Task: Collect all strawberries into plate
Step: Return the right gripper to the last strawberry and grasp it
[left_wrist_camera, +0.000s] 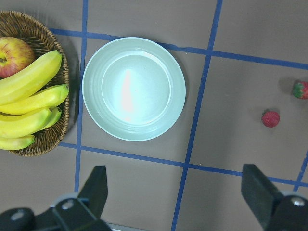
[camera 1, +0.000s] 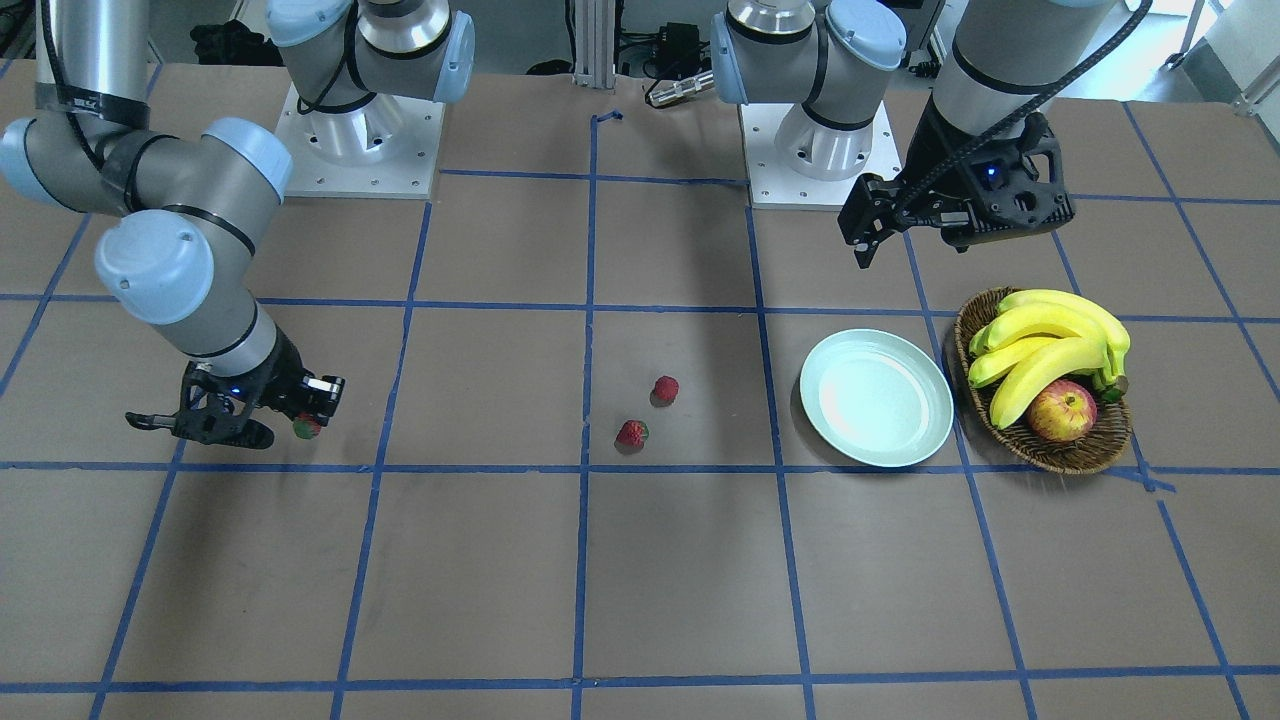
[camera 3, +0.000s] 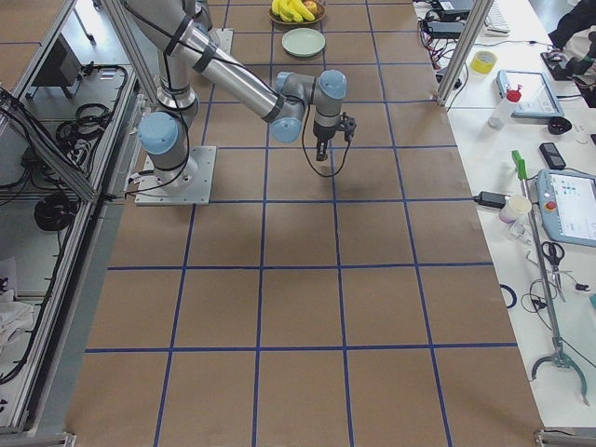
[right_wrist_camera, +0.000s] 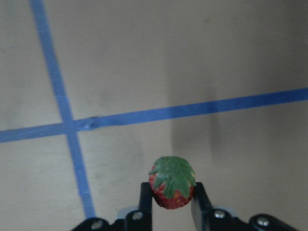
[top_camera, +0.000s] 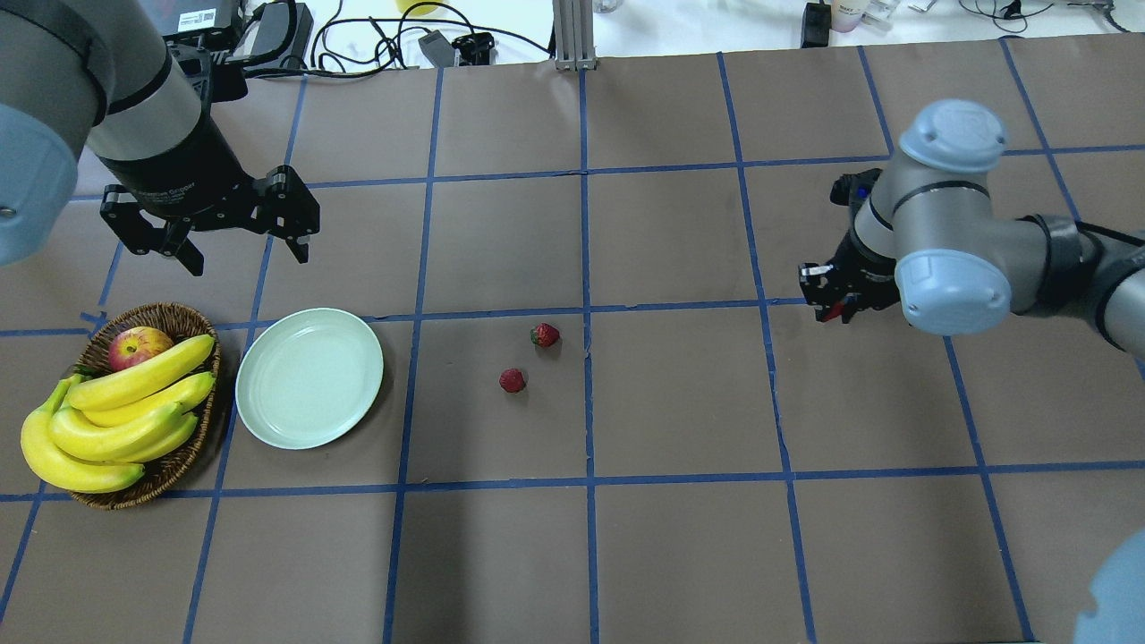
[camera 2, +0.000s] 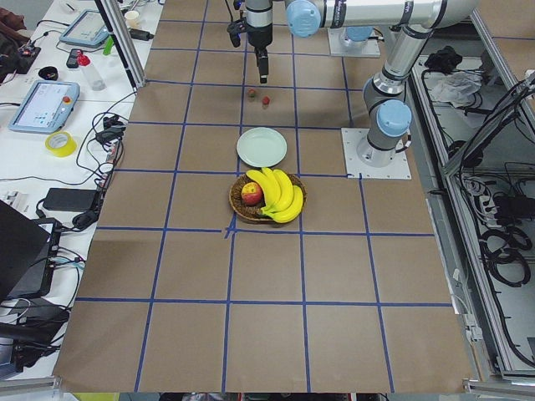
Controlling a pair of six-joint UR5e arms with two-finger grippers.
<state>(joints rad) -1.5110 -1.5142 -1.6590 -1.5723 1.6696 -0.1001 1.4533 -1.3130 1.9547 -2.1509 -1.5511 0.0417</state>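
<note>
The robot's right hand needs to release the third strawberry on the brown table [camera 1: 645, 404] between the two strawberries that lie close together.
Two strawberries [top_camera: 545, 335] [top_camera: 513, 380] lie close together on the brown table, right of the plate [top_camera: 309, 377]. The pale mint plate [camera 1: 876, 397] holds nothing. In the left wrist view the plate [left_wrist_camera: 134, 89] sits below the camera, with both berries [left_wrist_camera: 270, 118] [left_wrist_camera: 301, 89] off to its right. A third strawberry [right_wrist_camera: 172, 185] [top_camera: 836, 309], green cap up, is pinched in my right gripper [right_wrist_camera: 171, 197], which is shut on it just above the table, far right of the plate [camera 1: 305, 427]. My left gripper [top_camera: 246, 255] [left_wrist_camera: 175, 192] hangs open and empty behind the plate.
A brown wicker basket [top_camera: 170, 313] with a bunch of bananas [top_camera: 116, 411] and an apple [top_camera: 139, 347] stands beside the plate, on the side away from the berries. Blue tape lines grid the table. Cables and gear lie along the far edge.
</note>
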